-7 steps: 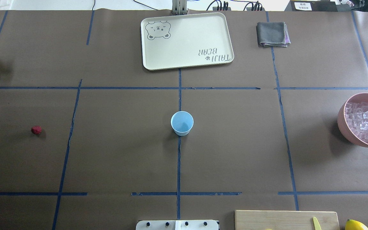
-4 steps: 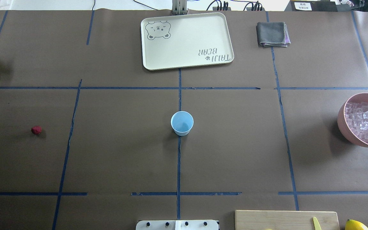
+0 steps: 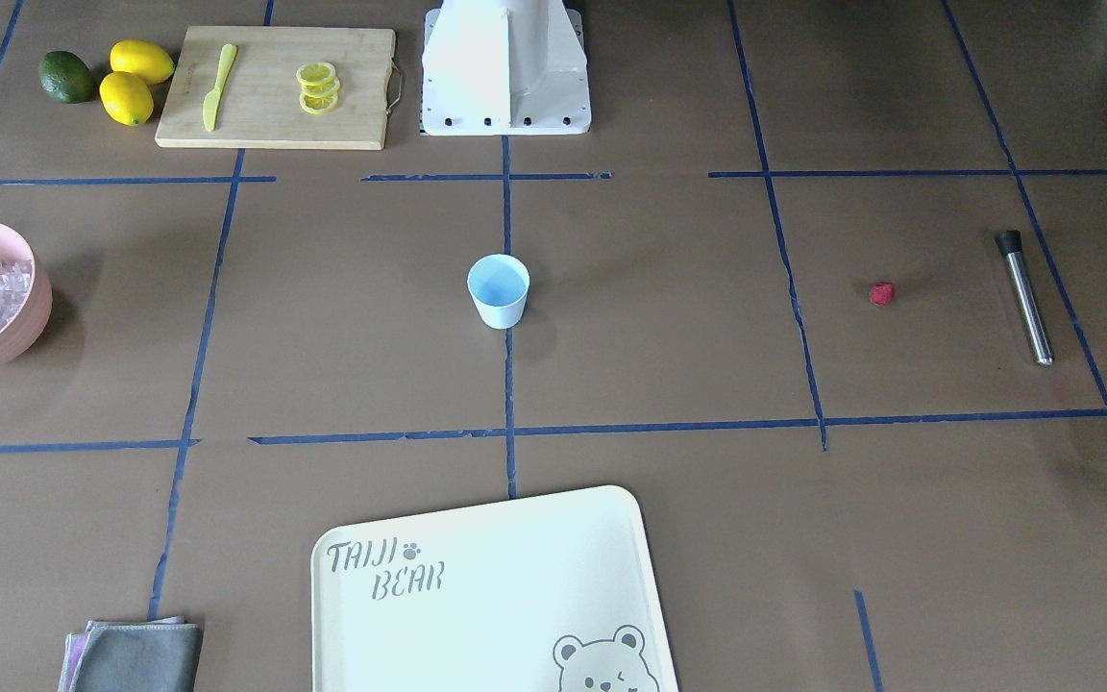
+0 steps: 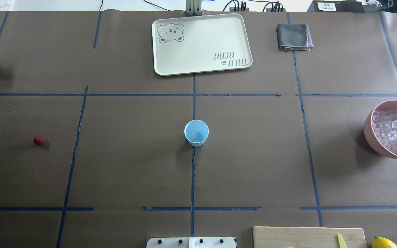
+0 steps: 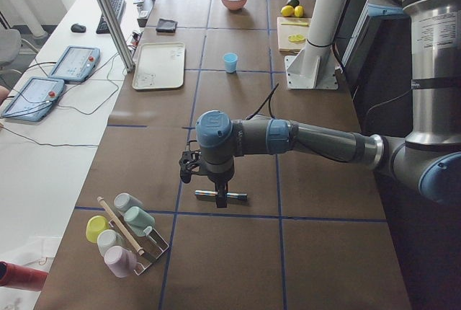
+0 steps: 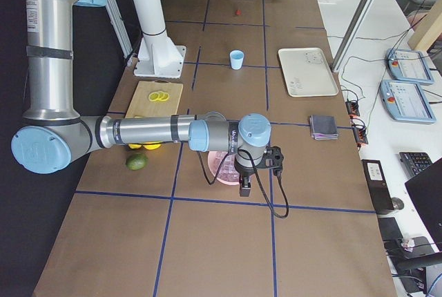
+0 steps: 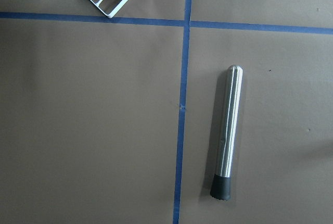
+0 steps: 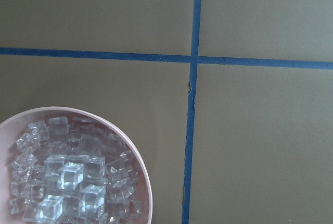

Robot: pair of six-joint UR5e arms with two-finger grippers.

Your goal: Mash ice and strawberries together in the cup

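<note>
I should next move my right gripper into the pink bowl and close it on the top ice cube (image 8: 50, 208) nearest the cutting board.
The light-blue cup (image 4: 196, 132) stands upright at the table's middle; it also shows in the front view (image 3: 498, 289). The red strawberry (image 4: 39, 140) lies on the table far to the left. The ice (image 4: 393, 132) fills a pink bowl (image 4: 369, 134) at the right edge, and it also shows in the right wrist view (image 8: 67, 177). My left gripper (image 5: 218, 198) hangs over a steel muddler (image 7: 229, 130). My right gripper (image 6: 244, 188) hangs beside the pink bowl. I cannot tell whether either gripper is open or shut.
A cream tray (image 4: 202, 65) and a grey cloth (image 4: 293, 36) lie at the far side. A cutting board (image 3: 275, 125) with lemon slices, a knife, lemons (image 3: 140, 62) and an avocado sit by the robot's base. A cup rack (image 5: 122, 234) stands at the left end.
</note>
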